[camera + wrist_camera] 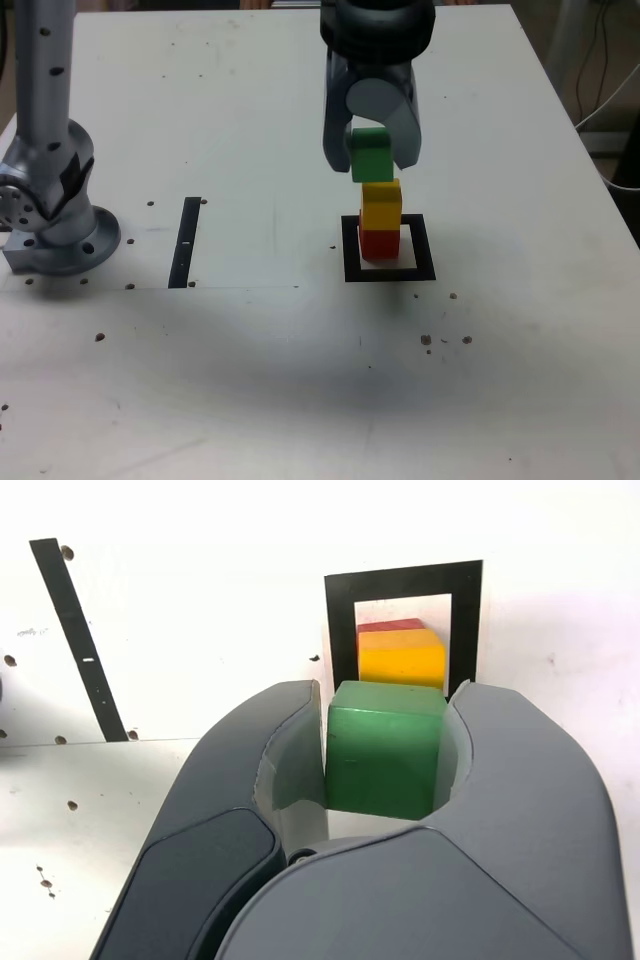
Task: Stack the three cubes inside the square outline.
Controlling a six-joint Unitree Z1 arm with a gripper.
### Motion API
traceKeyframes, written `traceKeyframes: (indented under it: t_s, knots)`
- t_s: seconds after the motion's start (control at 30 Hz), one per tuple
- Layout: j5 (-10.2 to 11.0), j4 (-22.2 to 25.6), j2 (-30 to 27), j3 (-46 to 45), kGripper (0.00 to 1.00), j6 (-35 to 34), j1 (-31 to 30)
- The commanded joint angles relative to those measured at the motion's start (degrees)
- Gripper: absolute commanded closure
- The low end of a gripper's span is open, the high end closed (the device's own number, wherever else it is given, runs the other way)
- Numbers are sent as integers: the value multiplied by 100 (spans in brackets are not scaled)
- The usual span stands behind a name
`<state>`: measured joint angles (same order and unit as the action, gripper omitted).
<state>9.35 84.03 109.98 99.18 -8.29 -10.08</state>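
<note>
I need to release the green cube, which now hangs just above the yellow one, on top of the yellow cube (383, 188) (402, 678).
The red cube (379, 243) sits inside the square outline (389, 249) with the yellow cube (381, 203) stacked on it. My gripper (372, 160) is shut on the green cube (371, 154), which hangs just above the yellow one, its lower edge at or barely over the yellow top. In the wrist view the green cube (385, 746) is clamped between both grey jaws, with the yellow cube (402, 659), a sliver of the red cube (390, 625) and the square outline (402, 578) beyond it.
A straight black tape strip (186, 241) lies toward the exterior view's left of the outline. The arm's grey base (50, 205) stands at the far left of that view. Small dark holes dot the white table (300, 380).
</note>
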Motion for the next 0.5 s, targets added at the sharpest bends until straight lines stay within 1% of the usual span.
traceKeyframes:
  t_s: [0.0,0.2,0.47]
  knots:
    - [34,2,62,-8,81,-32,6]
    - [110,-135,287,12,79,-20,29]
    - [112,-161,363,4,78,12,59]
